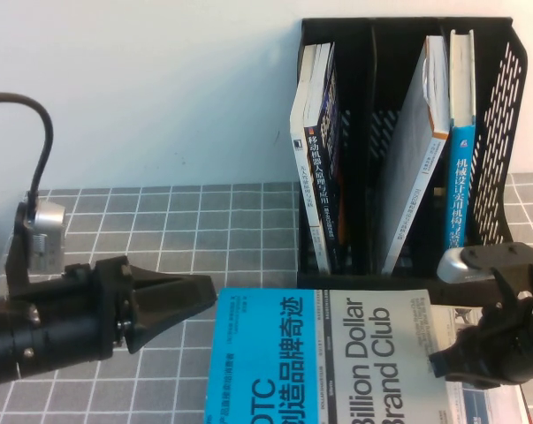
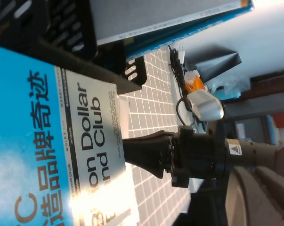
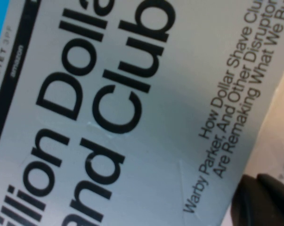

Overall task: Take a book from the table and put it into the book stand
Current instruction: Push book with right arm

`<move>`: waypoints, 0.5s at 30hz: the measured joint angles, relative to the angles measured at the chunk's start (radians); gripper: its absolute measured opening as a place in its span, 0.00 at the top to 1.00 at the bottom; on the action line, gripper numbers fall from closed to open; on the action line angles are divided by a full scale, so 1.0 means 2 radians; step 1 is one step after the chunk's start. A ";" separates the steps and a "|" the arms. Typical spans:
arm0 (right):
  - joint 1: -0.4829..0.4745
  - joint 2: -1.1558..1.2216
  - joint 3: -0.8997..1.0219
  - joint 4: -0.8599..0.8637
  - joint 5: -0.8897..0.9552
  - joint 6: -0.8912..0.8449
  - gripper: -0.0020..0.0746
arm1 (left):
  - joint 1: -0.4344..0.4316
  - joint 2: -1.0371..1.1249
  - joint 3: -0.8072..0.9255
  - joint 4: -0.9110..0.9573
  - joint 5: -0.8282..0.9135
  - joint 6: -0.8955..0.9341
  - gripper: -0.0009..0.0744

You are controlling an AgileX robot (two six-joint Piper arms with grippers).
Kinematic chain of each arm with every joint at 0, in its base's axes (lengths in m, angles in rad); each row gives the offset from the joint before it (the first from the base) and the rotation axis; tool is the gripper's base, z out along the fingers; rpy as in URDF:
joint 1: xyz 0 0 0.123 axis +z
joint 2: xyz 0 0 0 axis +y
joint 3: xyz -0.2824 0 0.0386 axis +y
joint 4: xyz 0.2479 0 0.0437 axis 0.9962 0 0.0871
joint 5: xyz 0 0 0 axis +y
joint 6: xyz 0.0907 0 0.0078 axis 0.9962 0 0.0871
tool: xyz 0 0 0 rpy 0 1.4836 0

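Observation:
Next, I close my left gripper on the book, at the outer edge of its blue half [image 1: 215, 353], opposite the silver-grey half.
The book [image 1: 319, 362], half bright blue and half silver-grey, lies at the table's [image 1: 160, 221] front, just before the black book stand [image 1: 505, 132]. My left gripper [image 1: 206, 293] is shut, its pointed tip against the book's left edge near the far corner. My right gripper [image 1: 438, 364] looks shut, its tip at the book's right edge. The left wrist view shows the book [image 2: 33, 141], the stand's base [image 2: 61, 28] and the right gripper [image 2: 126, 146] at that edge. The right wrist view shows the cover [image 3: 109, 117] close up, with the right gripper [image 3: 262, 200] at its edge.
The stand's left slot holds a white-spined book and a black-spined book. Its right slot holds a blue-spined book [image 1: 460, 168]. The middle slot holds a leaning white book. A white book [image 1: 491, 406] lies partly under the task book on the right.

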 joint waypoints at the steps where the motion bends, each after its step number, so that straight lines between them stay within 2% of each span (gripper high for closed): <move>1: 0.003 0.000 -0.001 0.001 0.000 0.000 0.98 | 0.009 0.011 0.000 0.000 0.014 0.002 0.99; 4: 0.010 0.000 -0.004 0.002 0.000 -0.001 0.98 | 0.052 0.045 -0.001 0.000 0.061 0.013 0.99; 7: 0.011 0.000 -0.005 0.003 -0.004 -0.002 0.98 | 0.094 0.076 -0.004 0.006 0.076 0.023 0.95; 10: 0.011 0.000 -0.005 0.005 -0.006 -0.002 0.98 | 0.122 0.100 -0.008 0.033 0.076 0.031 0.84; 15: 0.011 0.002 -0.005 0.007 -0.009 -0.007 0.98 | 0.130 0.122 -0.016 0.058 0.079 0.049 0.59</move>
